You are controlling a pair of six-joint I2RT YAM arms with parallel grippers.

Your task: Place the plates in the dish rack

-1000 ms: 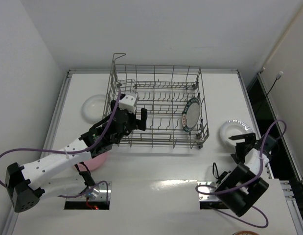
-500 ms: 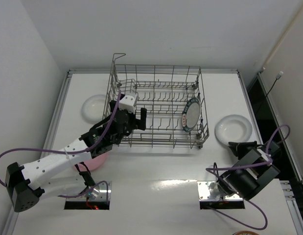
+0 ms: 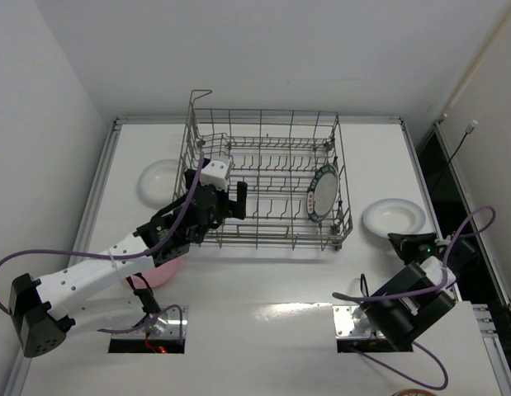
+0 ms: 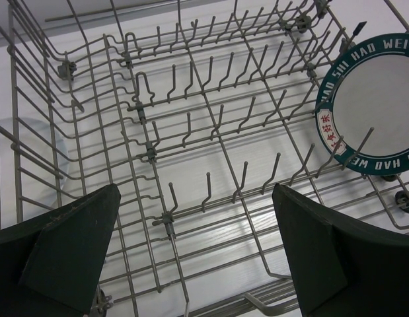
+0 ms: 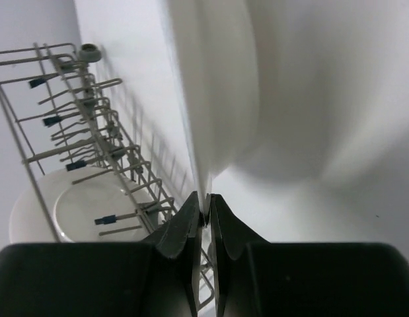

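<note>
My right gripper needs to set the plain white plate down upright in the dish rack's wires (image 3: 304, 186) next to the teal-rimmed plate's inner side.
The dish rack (image 3: 263, 177) stands mid-table, and a teal-rimmed plate (image 3: 324, 194) is upright among the tines at its right end. To the right of the rack lies a plain white plate (image 3: 393, 214). My right gripper (image 3: 401, 239) is shut on its near rim; the right wrist view shows the gripper (image 5: 205, 206) pinching the thin edge of the plate (image 5: 224, 86). My left gripper (image 3: 218, 205) hangs open over the rack's left side, with empty tines (image 4: 207, 188) between its fingers (image 4: 65, 244). Another white plate (image 3: 160, 180) lies left of the rack. A pale pink plate (image 3: 166, 269) shows partly under the left arm.
The rack's tall wire walls (image 3: 197, 124) stand below the left gripper. Beside the right arm runs the table's right edge rail (image 3: 424, 177), with a purple cable (image 3: 470, 219) looping over it. Both arm bases (image 3: 148, 326) sit at the near edge.
The right gripper drew back from over the white plate to its near rim and closed on it. The left arm has not moved.
</note>
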